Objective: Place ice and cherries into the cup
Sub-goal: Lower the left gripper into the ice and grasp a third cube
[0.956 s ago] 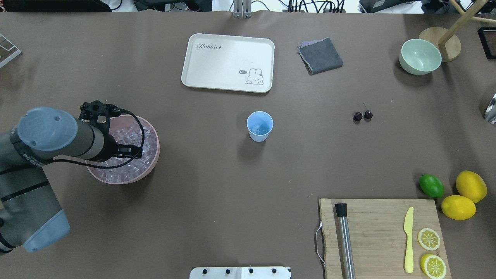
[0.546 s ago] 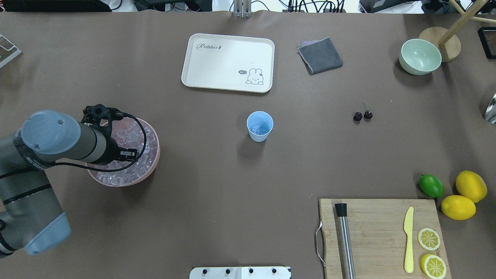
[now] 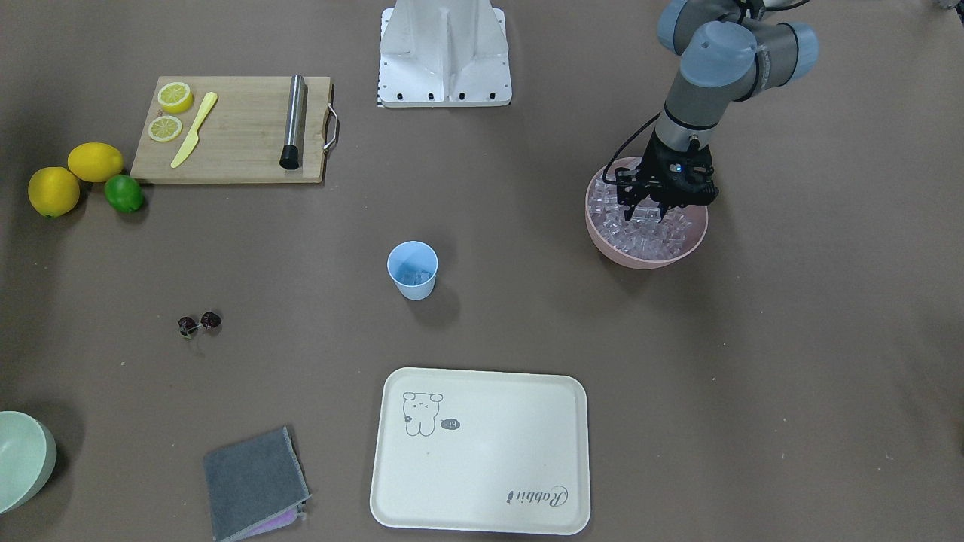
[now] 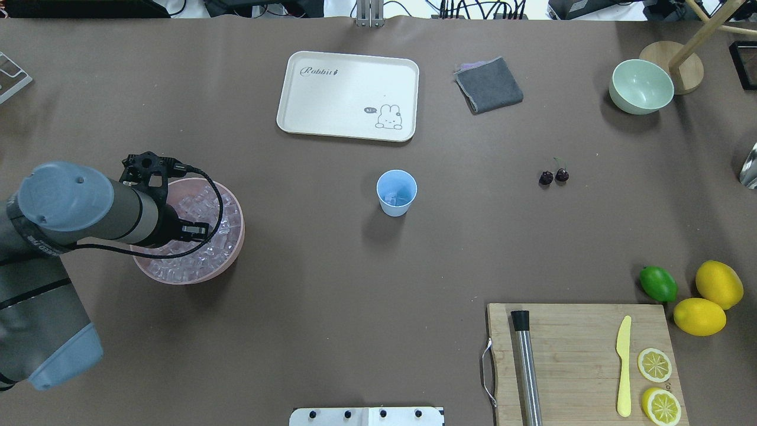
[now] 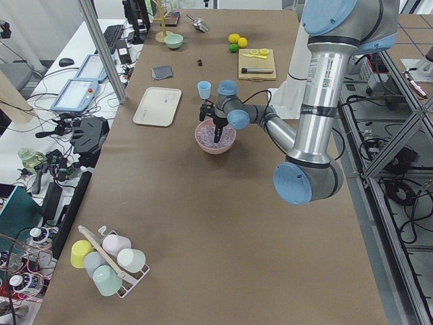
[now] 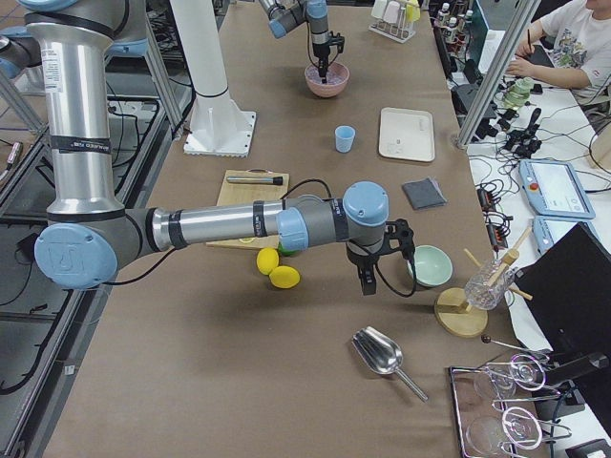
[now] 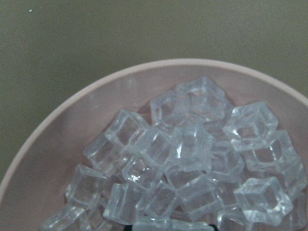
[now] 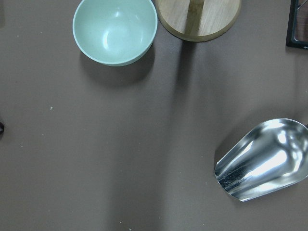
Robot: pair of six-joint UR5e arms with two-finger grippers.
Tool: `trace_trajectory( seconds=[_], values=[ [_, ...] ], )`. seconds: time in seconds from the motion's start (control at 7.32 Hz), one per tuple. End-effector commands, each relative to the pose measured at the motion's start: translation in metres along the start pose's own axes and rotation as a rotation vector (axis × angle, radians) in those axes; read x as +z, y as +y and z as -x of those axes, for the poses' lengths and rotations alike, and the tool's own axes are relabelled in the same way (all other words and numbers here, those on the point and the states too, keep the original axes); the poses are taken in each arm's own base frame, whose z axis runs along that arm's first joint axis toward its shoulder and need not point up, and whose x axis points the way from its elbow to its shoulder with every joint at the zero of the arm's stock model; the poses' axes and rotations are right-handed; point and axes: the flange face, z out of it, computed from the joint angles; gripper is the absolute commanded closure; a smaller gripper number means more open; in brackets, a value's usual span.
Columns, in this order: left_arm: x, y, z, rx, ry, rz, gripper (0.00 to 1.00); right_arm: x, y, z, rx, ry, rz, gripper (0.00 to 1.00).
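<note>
The robot's left gripper needs to release the ice on top of the few cubes inside the light blue cup (image 3: pixel 415 272).
The ice (image 7: pixel 192 144) is a heap of clear cubes in a wide pink bowl (image 4: pixel 239 234) at the table's left; it also shows in the front view (image 3: pixel 648 233). My left gripper (image 3: pixel 646 214) points straight down at the heap. Its fingertips are just above the heap, and I cannot tell whether it is open or shut. The light blue cup (image 4: pixel 397 192) stands upright mid-table with a few cubes inside. The cherries (image 4: pixel 553 176) lie on the table to its right. My right gripper (image 6: pixel 368 281) hovers near the far right end; I cannot tell its state.
A cream tray (image 4: pixel 349 94), a grey cloth (image 4: pixel 488 84) and a pale green bowl (image 4: pixel 641 86) lie along the far side. A cutting board (image 4: pixel 579 355) with knife, metal rod and lemon slices, two lemons and a lime are front right. A metal scoop (image 8: pixel 264 161) lies under the right wrist.
The left wrist shifted only slightly, and I cannot tell whether its gripper opened or closed. The cup and cherries have not moved.
</note>
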Motion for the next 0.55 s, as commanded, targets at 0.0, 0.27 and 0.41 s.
trace_trajectory(
  seconds=[0.0,0.27,0.41],
  values=[
    [-0.055,-0.044,-0.046,0.012,0.048,0.010,1.00,-0.001,-0.001,0.001,-0.004,0.001,-0.003,0.00],
    [-0.092,-0.109,-0.159,0.082,0.045,-0.002,1.00,-0.002,-0.001,0.001,-0.003,0.001,-0.005,0.00],
    [-0.088,-0.130,-0.196,0.084,0.061,-0.009,1.00,-0.002,-0.001,0.001,0.001,0.000,-0.003,0.00]
  ],
)
